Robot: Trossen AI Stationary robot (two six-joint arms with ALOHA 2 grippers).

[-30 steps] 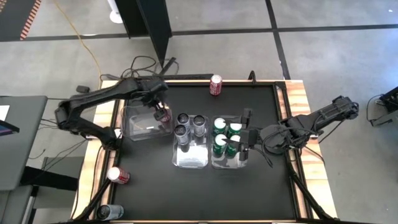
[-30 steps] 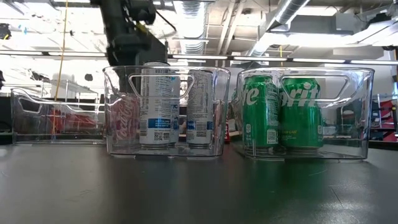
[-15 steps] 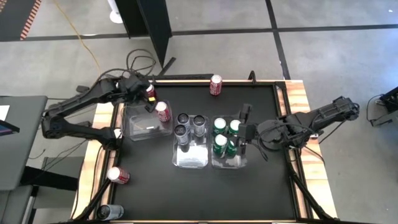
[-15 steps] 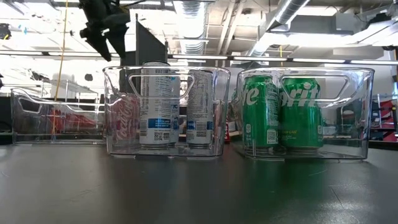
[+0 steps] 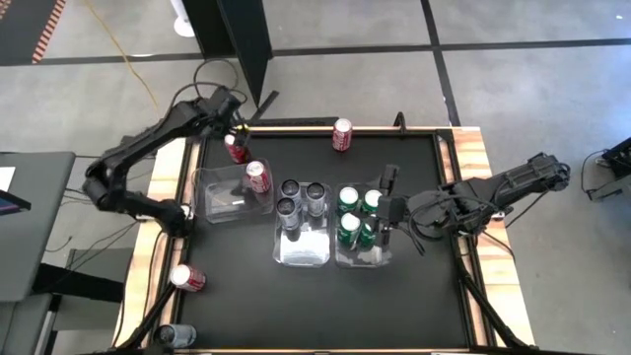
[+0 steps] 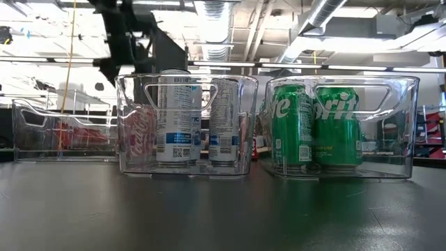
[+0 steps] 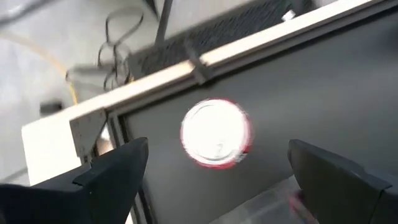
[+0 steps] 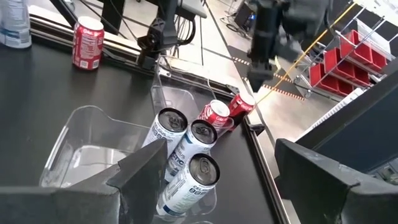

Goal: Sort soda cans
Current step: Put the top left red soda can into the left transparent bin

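Note:
Next, my left gripper grips the upper sides (image 5: 236, 144) (image 7: 216, 133) of the upright red can just past the bin that has another red can in it.
My left gripper (image 5: 239, 125) (image 7: 217, 149) hangs open above an upright red can (image 5: 237, 149) (image 7: 216, 132) that stands on the table just beyond the left bin (image 5: 222, 202); its fingers are on either side, clear of it. Another red can (image 5: 257, 177) (image 8: 215, 114) stands in that bin's far right corner. Three silver cans (image 5: 299, 195) (image 8: 189, 152) stand in the middle bin (image 5: 301, 248), and several green cans (image 5: 357, 217) (image 6: 313, 125) in the right bin (image 5: 363, 258). My right gripper (image 5: 387, 209) (image 8: 221, 149) waits open at the right bin's right side.
A red can (image 5: 342, 134) stands upright near the table's far edge. At the near left, a red can (image 5: 187, 279) and a silver can (image 5: 175, 336) stand upright at the table's rim. Bare black table stretches before the bins.
My left gripper has drawn away from the red can in the left bin, risen, and swung toward the table's far left corner, stopping above the red can beyond the bin. The can in the bin stays upright where it was left.

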